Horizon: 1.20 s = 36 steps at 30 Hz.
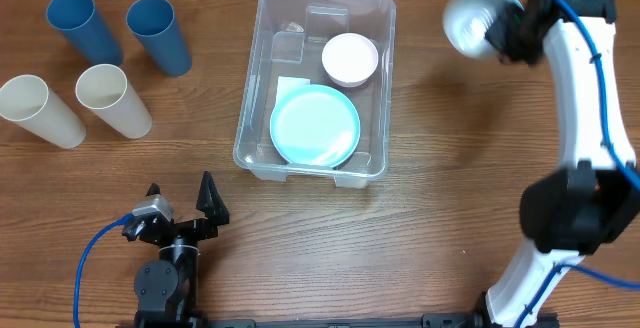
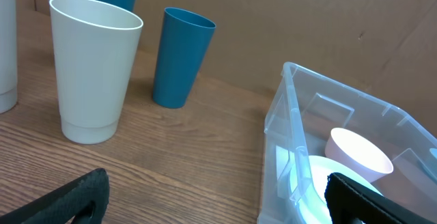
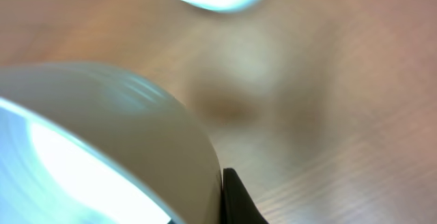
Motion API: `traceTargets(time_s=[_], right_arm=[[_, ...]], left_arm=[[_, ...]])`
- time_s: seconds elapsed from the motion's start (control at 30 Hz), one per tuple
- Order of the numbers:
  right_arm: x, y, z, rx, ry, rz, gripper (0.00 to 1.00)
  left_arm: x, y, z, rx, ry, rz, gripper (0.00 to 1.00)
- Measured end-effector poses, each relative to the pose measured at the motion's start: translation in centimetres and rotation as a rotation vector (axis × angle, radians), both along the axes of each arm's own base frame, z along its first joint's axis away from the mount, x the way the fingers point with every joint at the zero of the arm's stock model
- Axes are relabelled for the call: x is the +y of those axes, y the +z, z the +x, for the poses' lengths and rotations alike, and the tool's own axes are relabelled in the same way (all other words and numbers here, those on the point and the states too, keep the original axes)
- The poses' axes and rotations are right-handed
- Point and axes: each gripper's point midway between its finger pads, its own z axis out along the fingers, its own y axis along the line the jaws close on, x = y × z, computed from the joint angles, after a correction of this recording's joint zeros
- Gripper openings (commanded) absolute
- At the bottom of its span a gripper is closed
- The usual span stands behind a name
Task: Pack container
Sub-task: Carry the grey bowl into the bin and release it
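Observation:
My right gripper is holding the grey bowl (image 3: 89,147), so next I should carry it to the container and release it in the white bowl there before I go for the other bowl on the table.
The clear plastic container (image 1: 262,118) sits at the table's middle, holding a light blue plate (image 1: 315,126) and a white bowl (image 1: 349,58). It also shows in the left wrist view (image 2: 293,115). My right gripper (image 1: 505,36) is at the far right, shut on a grey bowl (image 1: 470,20) held above the table to the right of the container. In the right wrist view the grey bowl (image 3: 102,135) fills the left side against one finger. My left gripper (image 1: 180,200) is open and empty near the front edge, left of the container.
Two blue cups (image 1: 72,25) (image 1: 158,34) and two cream cups (image 1: 40,110) (image 1: 112,99) stand at the table's left. The left wrist view shows two cream cups (image 2: 92,74) and two blue cups (image 2: 179,57).

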Motion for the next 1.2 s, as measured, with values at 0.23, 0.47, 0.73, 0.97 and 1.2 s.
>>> traceTargets(time_s=[0.23, 0.47, 0.73, 0.97, 1.2], right_arm=[[16.2, 10.4, 1.0, -0.368, 0.343, -0.025, 0.09], [19.9, 1.2, 4.2, -0.23, 0.394, -0.063, 0.08], [20.1, -8.9, 5.1, -0.029, 0.402, -0.102, 0.08], [19.8, -10.8, 5.0, 0.011, 0.396, -0.124, 0.5], [20.0, -10.7, 4.8, 0.014, 0.439, -0.154, 0.62]], left_arm=[[0.0, 0.0, 0.0, 0.0, 0.0, 0.0, 1.0], [0.0, 0.0, 0.0, 0.0, 0.0, 0.0, 1.0], [0.0, 0.0, 0.0, 0.0, 0.0, 0.0, 1.0], [0.0, 0.0, 0.0, 0.0, 0.0, 0.0, 1.0], [0.0, 0.0, 0.0, 0.0, 0.0, 0.0, 1.0]])
